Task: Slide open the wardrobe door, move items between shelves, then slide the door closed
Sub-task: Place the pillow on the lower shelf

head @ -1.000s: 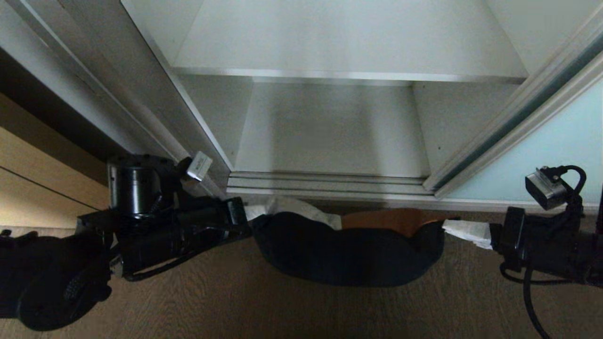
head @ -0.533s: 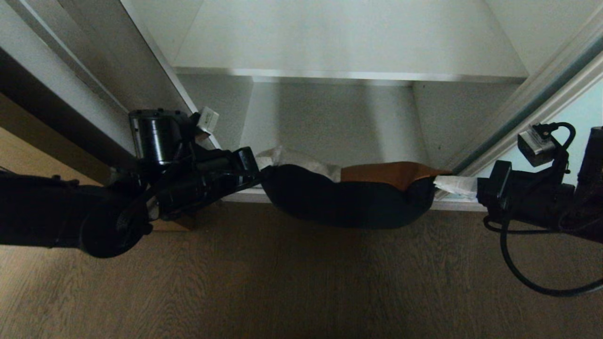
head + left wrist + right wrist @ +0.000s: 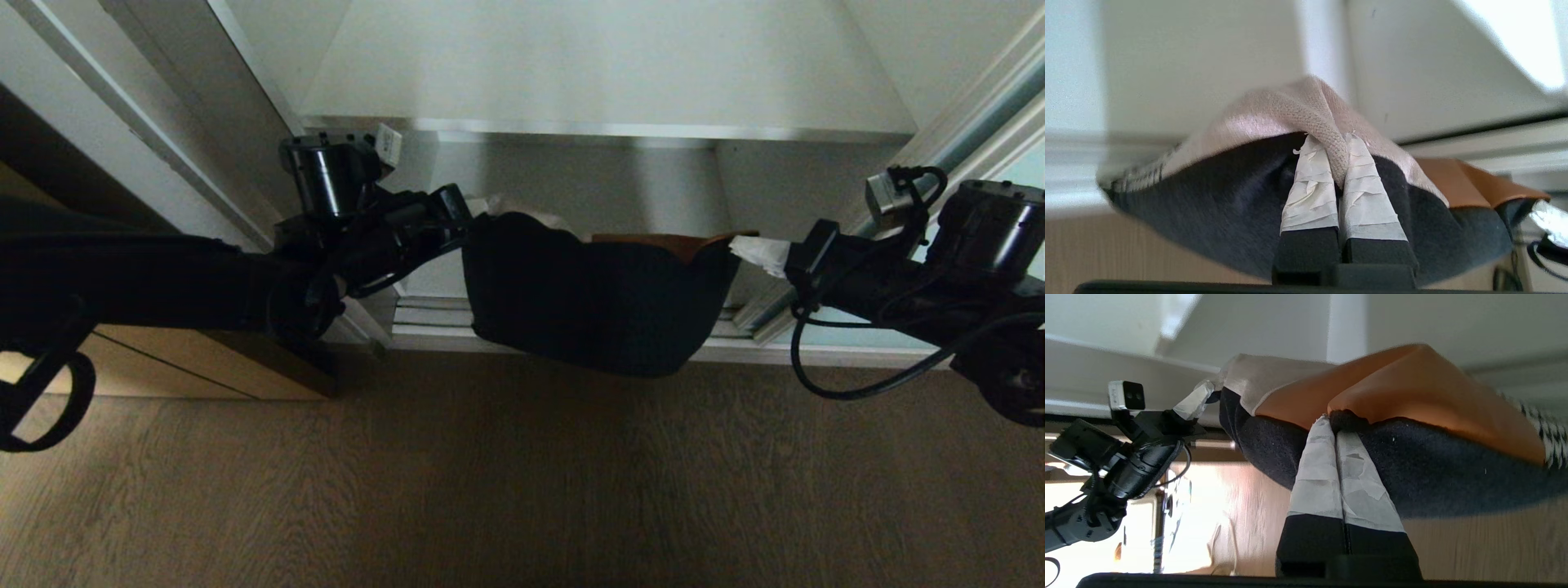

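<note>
The orange edge is held only by the ends of my right gripper's fingers, so it will slip out and leave the pillow hanging from my left gripper; my right gripper will then need to take its houndstooth edge (image 3: 1556,436).
The pillow, black with rust-orange and white pieces on top, hangs slung between my two arms in front of the open wardrobe. My left gripper (image 3: 472,222) is shut on the white knit edge (image 3: 1327,122) at the pillow's left end. My right gripper (image 3: 747,249) is shut on the black and orange edge (image 3: 1345,418) at the right end. A white shelf (image 3: 604,73) lies above and behind the pillow, with the lower compartment (image 3: 571,188) under that shelf. The sliding wardrobe door (image 3: 1030,173) stands pushed aside at the right.
A brown wooden floor (image 3: 490,490) spreads below the pillow. The silver door track (image 3: 433,318) runs along the wardrobe's foot. The grey wardrobe side panel (image 3: 204,122) and a tan wood panel (image 3: 163,367) are close beside my left arm.
Both arms have moved the pillow forward from above the floor to the lower compartment's opening, near the shelf's front edge. Both grips held throughout.
</note>
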You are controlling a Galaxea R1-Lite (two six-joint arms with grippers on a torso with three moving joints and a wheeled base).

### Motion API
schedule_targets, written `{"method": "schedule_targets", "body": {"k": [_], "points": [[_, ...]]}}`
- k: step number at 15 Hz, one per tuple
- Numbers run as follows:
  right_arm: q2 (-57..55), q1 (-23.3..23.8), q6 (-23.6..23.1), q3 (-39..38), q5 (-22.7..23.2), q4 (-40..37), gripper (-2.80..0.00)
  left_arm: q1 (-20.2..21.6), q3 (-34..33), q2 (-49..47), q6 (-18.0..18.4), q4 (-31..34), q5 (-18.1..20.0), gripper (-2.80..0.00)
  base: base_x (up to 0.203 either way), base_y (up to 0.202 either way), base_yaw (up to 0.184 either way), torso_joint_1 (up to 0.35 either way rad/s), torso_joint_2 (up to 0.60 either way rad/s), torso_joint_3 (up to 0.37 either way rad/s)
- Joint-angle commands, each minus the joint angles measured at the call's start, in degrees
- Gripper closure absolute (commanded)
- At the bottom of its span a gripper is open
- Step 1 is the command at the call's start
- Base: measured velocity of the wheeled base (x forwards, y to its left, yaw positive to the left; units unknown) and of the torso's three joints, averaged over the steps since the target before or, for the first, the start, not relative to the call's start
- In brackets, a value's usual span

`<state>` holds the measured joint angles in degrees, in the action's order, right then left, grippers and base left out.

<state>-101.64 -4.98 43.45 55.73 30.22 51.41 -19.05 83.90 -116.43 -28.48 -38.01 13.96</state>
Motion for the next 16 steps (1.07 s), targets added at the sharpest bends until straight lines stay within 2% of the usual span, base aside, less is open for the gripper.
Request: {"method": "schedule_targets", "body": {"k": [1,3,6,8,10,12,14,16], "points": [[-2.33,0.95,0.23,3.47,0.34,0.94,0.00,0.71,7.08,-3.74,-0.16,0.20,0.34,0.00,0.000,0.000,0.000,0.000,0.00,0.000],[-1.44,1.20,0.32,4.66,0.37,1.06,0.00,0.78,11.27,-3.68,-0.17,1.42,1.06,0.00,0.000,0.000,0.000,0.000,0.00,0.000],[-0.80,1.28,0.32,5.00,0.43,1.98,0.00,0.77,11.69,-1.53,-0.13,1.86,3.96,0.00,0.000,0.000,0.000,0.000,0.00,0.000],[-2.90,1.85,0.32,4.56,0.51,2.99,0.00,0.99,10.86,-3.39,0.10,1.45,4.60,0.00,0.000,0.000,0.000,0.000,0.00,0.000],[-8.10,2.58,0.27,4.20,0.54,3.53,0.00,1.81,6.59,-7.83,0.36,-1.38,4.62,0.00,0.000,0.000,0.000,0.000,0.00,0.000],[-15.09,2.95,0.26,3.95,0.50,6.48,0.00,2.72,4.17,-14.78,0.15,-7.60,5.16,0.00,0.000,0.000,0.000,0.000,0.00,0.000],[-21.33,3.09,0.29,3.66,0.35,12.06,0.00,3.64,4.72,-22.03,0.05,-10.59,6.53,0.00,0.000,0.000,0.000,0.000,0.00,0.000],[-21.36,3.12,0.20,2.20,0.62,13.99,0.00,4.72,6.50,-24.78,-0.10,-11.25,7.71,0.00,0.000,0.000,0.000,0.000,0.00,0.000]]}}
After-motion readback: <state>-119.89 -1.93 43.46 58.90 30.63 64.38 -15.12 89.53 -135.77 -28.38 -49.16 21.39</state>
